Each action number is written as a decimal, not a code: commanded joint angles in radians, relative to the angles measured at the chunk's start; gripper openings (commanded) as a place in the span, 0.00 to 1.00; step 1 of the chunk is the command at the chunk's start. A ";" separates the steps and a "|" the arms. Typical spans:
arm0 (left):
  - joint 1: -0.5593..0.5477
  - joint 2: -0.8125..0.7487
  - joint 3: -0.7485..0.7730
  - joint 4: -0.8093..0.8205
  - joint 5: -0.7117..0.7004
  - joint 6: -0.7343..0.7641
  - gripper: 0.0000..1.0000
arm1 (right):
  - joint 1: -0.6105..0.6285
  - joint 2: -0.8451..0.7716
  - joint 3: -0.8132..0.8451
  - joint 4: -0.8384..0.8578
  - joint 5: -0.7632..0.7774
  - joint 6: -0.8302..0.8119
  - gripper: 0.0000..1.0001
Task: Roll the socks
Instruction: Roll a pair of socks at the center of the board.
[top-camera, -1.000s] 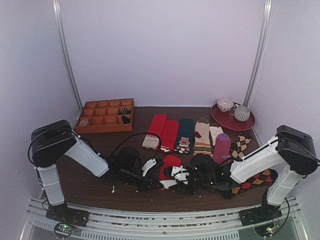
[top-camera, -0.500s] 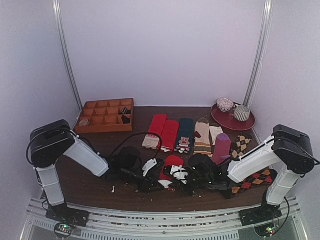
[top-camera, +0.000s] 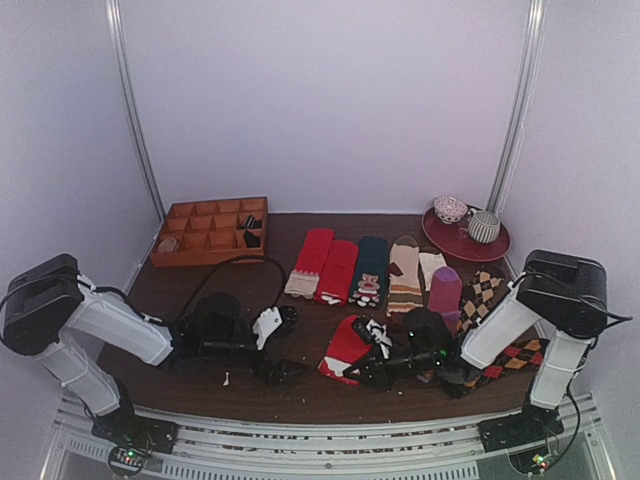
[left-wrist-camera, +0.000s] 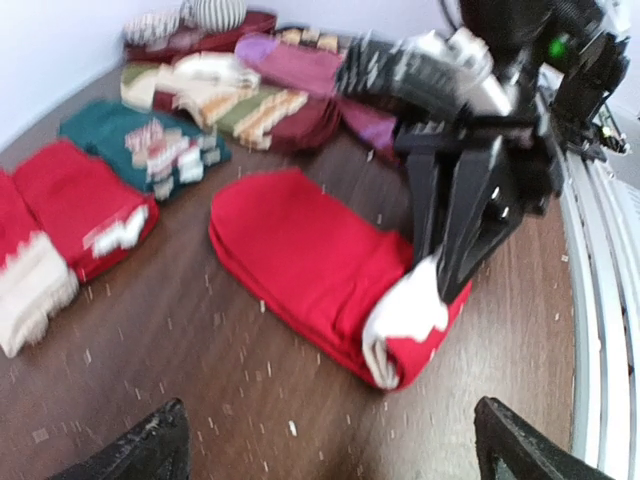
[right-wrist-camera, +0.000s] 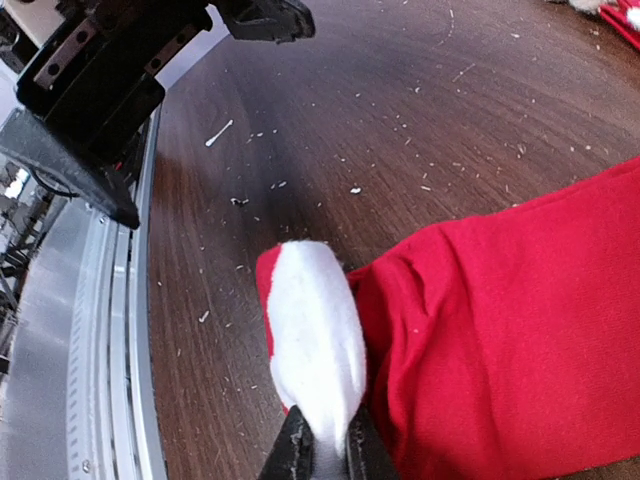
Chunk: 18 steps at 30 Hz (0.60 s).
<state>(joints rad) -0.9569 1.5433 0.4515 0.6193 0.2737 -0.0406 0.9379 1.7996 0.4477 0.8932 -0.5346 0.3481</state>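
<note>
The folded cream band is pinned at one end by my right gripper alone, so next my left gripper pinches the band's loose end (left-wrist-camera: 382, 362) before my right gripper opens.
The socks (top-camera: 345, 343) lie as a stacked bright red pair on the brown table, cream band (right-wrist-camera: 315, 340) folded over at the near end. My right gripper (right-wrist-camera: 320, 448) is shut on that cream band, pinching it between both fingertips; from above it sits at the socks' near end (top-camera: 356, 372). In the left wrist view the red socks (left-wrist-camera: 300, 250) stretch away with the cream end (left-wrist-camera: 405, 312) under the right gripper (left-wrist-camera: 450, 265). My left gripper (left-wrist-camera: 330, 460) is open wide, empty, and stands apart to the socks' left (top-camera: 278, 347).
A row of other socks (top-camera: 370, 265) lies behind, with a purple sock (top-camera: 443, 292) and argyle socks (top-camera: 488, 288) to the right. A wooden compartment tray (top-camera: 210, 230) stands back left, a dark red plate (top-camera: 465, 243) with cups back right. A metal rail (top-camera: 300, 440) runs along the near edge.
My left gripper has opened and drawn back to the left, off the socks. My right gripper has shut on the cream end and shifted to the right.
</note>
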 joint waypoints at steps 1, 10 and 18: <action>-0.004 0.070 0.056 0.157 0.108 0.146 0.96 | -0.001 0.104 -0.056 -0.105 -0.065 0.165 0.05; -0.005 0.295 0.214 0.112 0.316 0.207 0.86 | -0.040 0.102 -0.035 -0.203 -0.110 0.170 0.05; -0.005 0.353 0.267 0.048 0.379 0.210 0.60 | -0.053 0.119 -0.013 -0.248 -0.119 0.137 0.05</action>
<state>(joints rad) -0.9577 1.8816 0.6964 0.6701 0.5915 0.1497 0.8841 1.8503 0.4694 0.9173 -0.6518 0.5014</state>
